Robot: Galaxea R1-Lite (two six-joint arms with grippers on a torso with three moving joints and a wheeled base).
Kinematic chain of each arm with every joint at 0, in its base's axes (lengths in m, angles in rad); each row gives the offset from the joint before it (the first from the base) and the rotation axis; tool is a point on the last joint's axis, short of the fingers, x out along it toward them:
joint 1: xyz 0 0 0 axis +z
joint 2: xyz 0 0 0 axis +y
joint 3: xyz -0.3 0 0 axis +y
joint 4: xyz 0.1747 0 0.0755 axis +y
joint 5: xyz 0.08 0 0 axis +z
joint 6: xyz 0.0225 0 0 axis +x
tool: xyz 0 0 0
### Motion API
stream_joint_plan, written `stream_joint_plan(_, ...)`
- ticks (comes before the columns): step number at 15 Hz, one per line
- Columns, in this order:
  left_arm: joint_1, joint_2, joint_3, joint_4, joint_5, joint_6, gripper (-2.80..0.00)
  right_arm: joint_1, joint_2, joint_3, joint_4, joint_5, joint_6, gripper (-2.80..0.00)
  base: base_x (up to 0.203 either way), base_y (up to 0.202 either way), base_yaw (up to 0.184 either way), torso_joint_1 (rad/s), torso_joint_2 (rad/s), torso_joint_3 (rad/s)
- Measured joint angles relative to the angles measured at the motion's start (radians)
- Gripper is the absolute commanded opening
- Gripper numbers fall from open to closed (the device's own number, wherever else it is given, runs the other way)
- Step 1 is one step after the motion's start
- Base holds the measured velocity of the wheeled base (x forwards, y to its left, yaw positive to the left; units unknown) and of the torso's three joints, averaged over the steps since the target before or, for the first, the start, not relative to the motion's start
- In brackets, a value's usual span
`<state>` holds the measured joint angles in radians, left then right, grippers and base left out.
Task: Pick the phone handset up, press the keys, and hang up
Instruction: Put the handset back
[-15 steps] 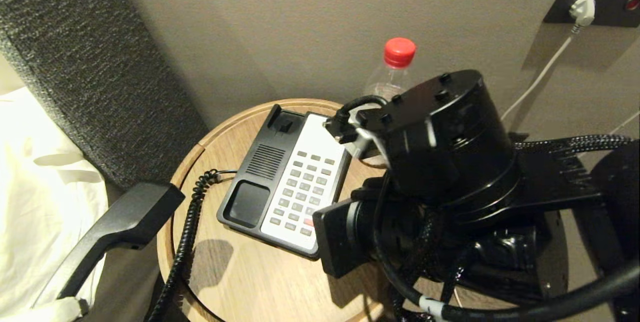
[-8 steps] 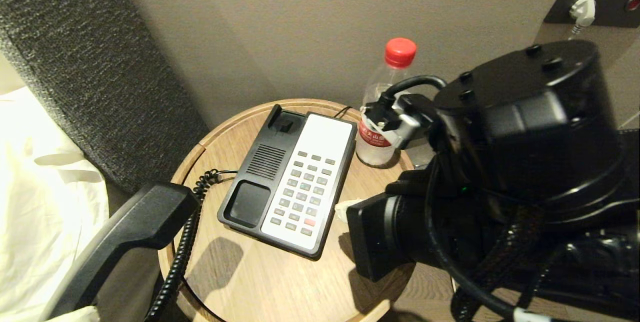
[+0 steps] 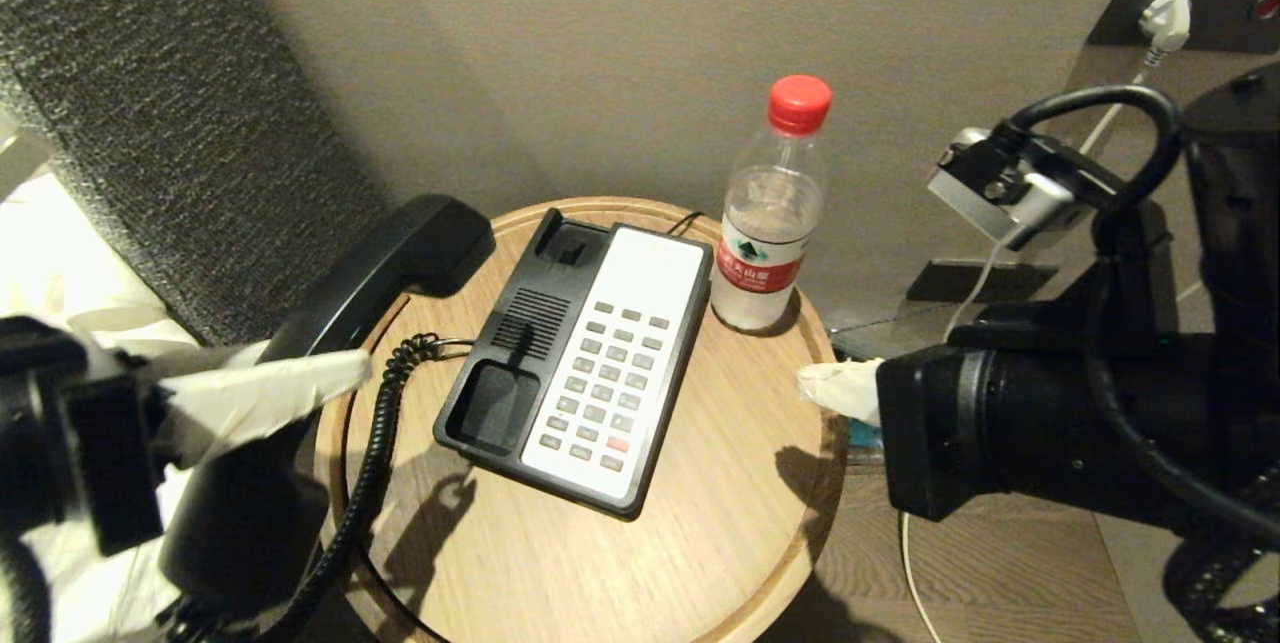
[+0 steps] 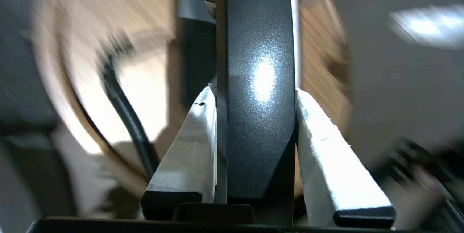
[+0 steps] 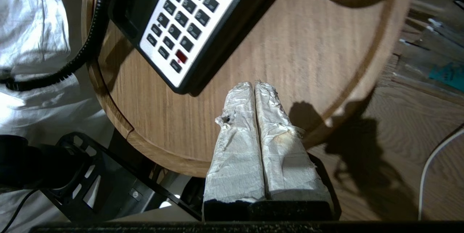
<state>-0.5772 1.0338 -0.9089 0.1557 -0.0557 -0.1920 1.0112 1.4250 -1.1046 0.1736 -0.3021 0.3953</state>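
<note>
My left gripper needs to release the black phone handset in the empty cradle (image 3: pixel 529 325) next to the white panel of the phone base.
The black phone handset (image 3: pixel 400 258) hangs tilted over the round table's left edge, its upper end close to the phone base (image 3: pixel 520 343). My left gripper (image 4: pixel 255 92) is shut on the handset's middle (image 4: pixel 257 80), and one white-wrapped finger (image 3: pixel 270 393) shows across it. A coiled black cord (image 3: pixel 370 463) runs from the handset down along the table's left rim. The grey keys (image 3: pixel 600 383) on the base's white panel lie uncovered, and the cradle is empty. My right gripper (image 5: pixel 253 85) is shut and empty, hovering above the table's right edge (image 3: pixel 838 389), apart from the base (image 5: pixel 188 19).
A clear water bottle with a red cap (image 3: pixel 770 223) stands at the back right of the wooden table (image 3: pixel 700 523). A dark padded headboard (image 3: pixel 150 123) and white bedding (image 3: pixel 40 253) lie to the left. A wall socket with a white plug (image 3: pixel 1165 18) is at the upper right.
My left gripper has carried the handset rightward, nearer the phone base. The right arm has drawn back to the right, off the keypad, uncovering the bottle.
</note>
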Motion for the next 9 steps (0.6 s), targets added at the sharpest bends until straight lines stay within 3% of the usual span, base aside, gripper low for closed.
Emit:
stream_joint_plan(4, -0.041, 0.177, -0.118, 0.003, 0.158, 0.087, -2.8, -0.03, -0.071, 0.04, 0.001, 0.0, 0.0, -2.8, 0.0, 0.0, 0.0, 0.0, 0.0, 0.0)
stream_joint_plan(9, -0.093, 0.309, -0.183, 0.002, 0.206, 0.097, -2.8, -0.071, -0.143, 0.084, 0.017, 0.001, 0.0, -2.8, 0.0, 0.0, 0.0, 0.0, 0.0, 0.0)
